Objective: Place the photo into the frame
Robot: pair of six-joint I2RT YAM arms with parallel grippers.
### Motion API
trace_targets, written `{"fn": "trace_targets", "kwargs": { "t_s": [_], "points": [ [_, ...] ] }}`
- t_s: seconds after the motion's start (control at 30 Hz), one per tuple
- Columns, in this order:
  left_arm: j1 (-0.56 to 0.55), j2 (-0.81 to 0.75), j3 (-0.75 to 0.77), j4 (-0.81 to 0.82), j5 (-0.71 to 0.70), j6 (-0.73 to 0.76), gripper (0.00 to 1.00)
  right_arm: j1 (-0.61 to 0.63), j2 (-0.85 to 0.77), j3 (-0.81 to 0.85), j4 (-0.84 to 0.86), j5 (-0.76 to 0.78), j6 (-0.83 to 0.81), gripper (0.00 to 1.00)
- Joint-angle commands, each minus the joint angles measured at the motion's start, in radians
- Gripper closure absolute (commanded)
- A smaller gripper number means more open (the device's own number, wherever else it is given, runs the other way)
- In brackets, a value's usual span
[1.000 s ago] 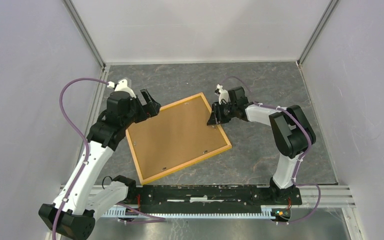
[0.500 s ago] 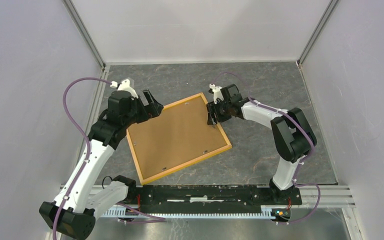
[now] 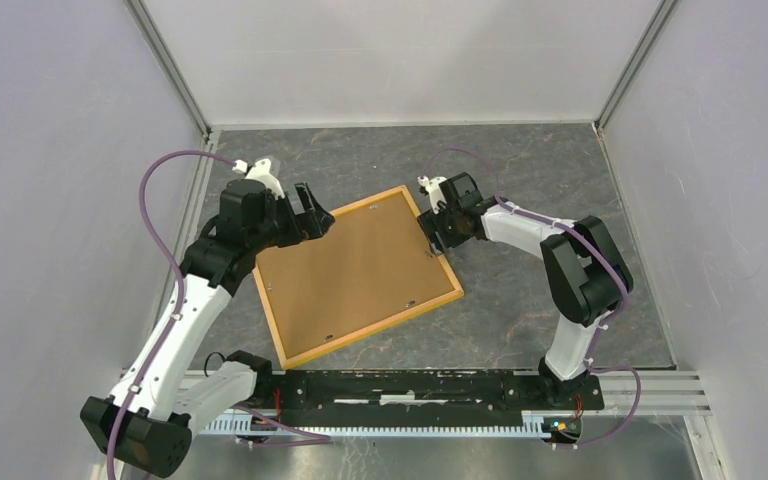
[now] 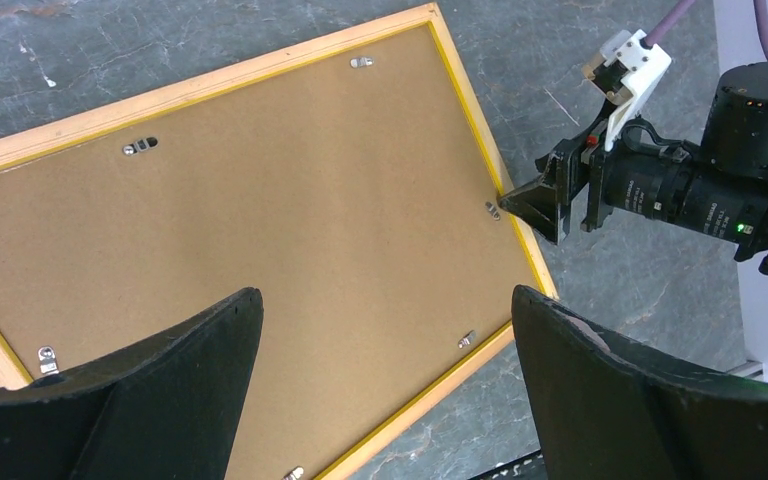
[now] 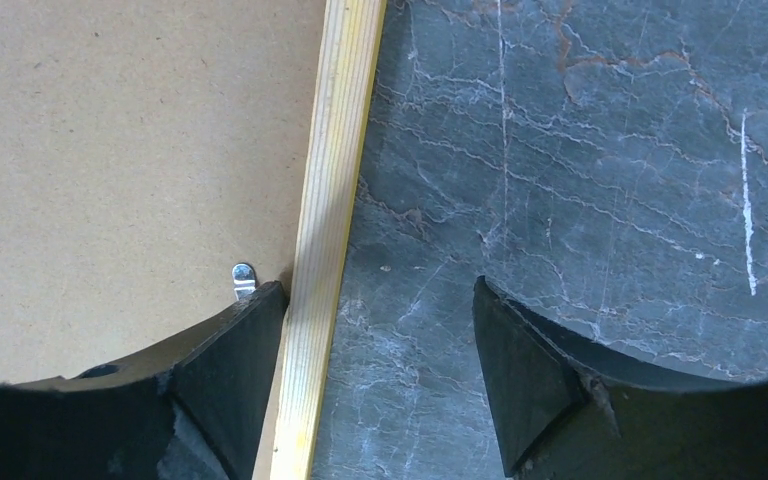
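Note:
The frame is lying slanted, with one corner close to my left arm's base, so next my right gripper takes hold of the frame's rim [image 5: 315,290] and swings the frame out of the way.
The frame [image 3: 380,325] of light orange-yellow wood lies face down on the table, with the brown backing board [image 3: 355,270] set in it. The photo is hidden. My left gripper [image 3: 310,215] is open and empty, hovering above the frame's far left corner; its view looks down on the backing [image 4: 290,200] and the rim [image 4: 200,88], past the gripper [image 4: 385,295] itself. My right gripper [image 3: 430,238] is open at the frame's right edge. In the right wrist view the gripper [image 5: 378,288] straddles the rim [image 5: 335,180], one finger on the backing [image 5: 130,150], the other over the table.
Several small metal tabs sit along the backing's edges; one [image 5: 243,277] is right by my right gripper's left finger, also seen in the left wrist view [image 4: 493,209]. The dark marbled table [image 3: 540,170] is walled at the back and on both sides.
The left gripper has shifted a little to the right over the frame's far left corner. The right gripper has edged slightly left onto the frame's right edge. The frame has not moved.

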Motion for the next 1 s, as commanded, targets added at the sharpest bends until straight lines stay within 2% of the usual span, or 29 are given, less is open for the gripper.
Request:
{"fn": "trace_targets", "kwargs": {
  "t_s": [0.0,0.27,0.57,0.63,0.73,0.87,0.97],
  "points": [
    [-0.003,0.008,0.019,0.024,0.032,0.06,0.0,0.0,-0.017,-0.016,0.01,-0.039,-0.004,0.24],
    [-0.003,0.014,0.019,0.041,0.05,0.062,0.0,0.008,-0.092,-0.06,0.07,-0.083,0.121,0.24],
    [-0.003,0.026,0.011,0.054,0.072,0.049,0.0,0.061,-0.006,-0.025,0.036,0.003,0.13,0.31],
    [-0.003,0.027,0.01,0.056,0.072,0.048,0.0,0.062,0.002,-0.025,0.037,0.035,0.141,0.36],
    [-0.003,0.032,0.01,0.061,0.077,0.045,0.0,0.062,0.014,-0.028,0.051,0.074,0.154,0.48],
    [-0.003,0.04,0.008,0.073,0.089,0.038,0.0,0.063,0.053,-0.017,0.047,0.1,0.172,0.54],
    [-0.003,0.041,0.007,0.073,0.092,0.039,0.0,0.063,0.064,-0.018,0.019,0.18,0.191,0.69]
  ]
}}
